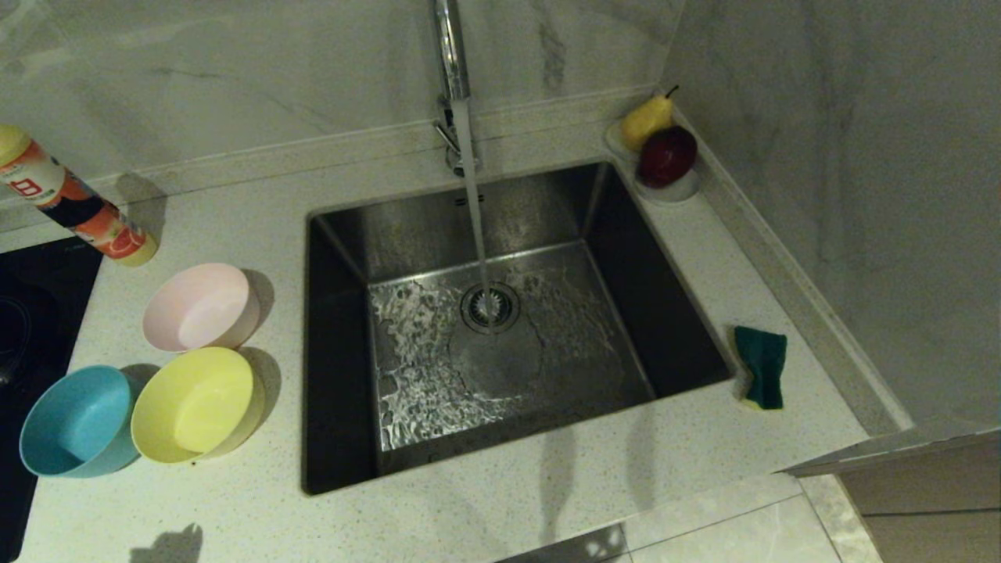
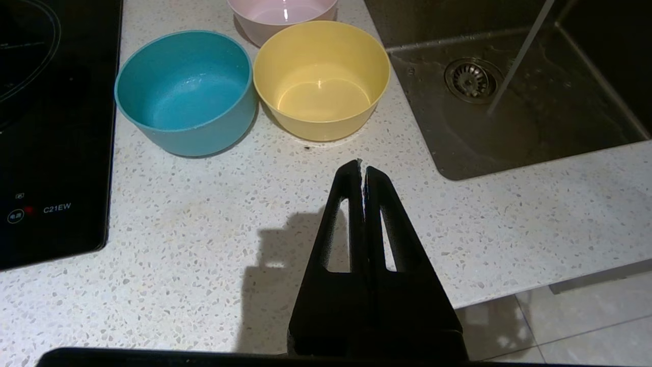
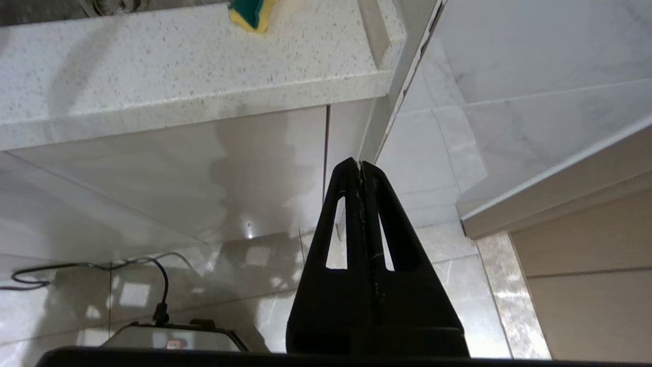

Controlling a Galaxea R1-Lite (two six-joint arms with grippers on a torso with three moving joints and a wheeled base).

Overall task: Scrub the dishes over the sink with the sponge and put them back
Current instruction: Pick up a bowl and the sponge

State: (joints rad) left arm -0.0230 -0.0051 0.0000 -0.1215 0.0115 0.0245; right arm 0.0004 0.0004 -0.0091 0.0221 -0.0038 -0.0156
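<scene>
I should next close my right gripper on the sponge's narrow part (image 1: 767,378), near its end toward the counter's front edge.
Three bowls stand on the counter left of the sink (image 1: 672,313): pink (image 1: 202,306), yellow (image 1: 194,403) and light blue (image 1: 78,421). The yellow bowl (image 2: 321,79), blue bowl (image 2: 186,92) and pink bowl (image 2: 282,12) also show in the left wrist view. Right of the sink lies the sponge (image 1: 762,366), green face up; its corner (image 3: 250,12) shows in the right wrist view. My left gripper (image 2: 362,165) hangs shut and empty over the counter's front part, short of the yellow bowl. My right gripper (image 3: 360,164) is shut and empty, above the counter's height and just in front of its edge.
Water runs from the chrome tap (image 1: 452,70) onto the drain strainer (image 1: 490,306). A saucer (image 1: 679,189) with a pear and a red fruit sits at the back right corner. A bottle (image 1: 74,203) and a black hob (image 1: 27,313) are at the left. A wall rises on the right.
</scene>
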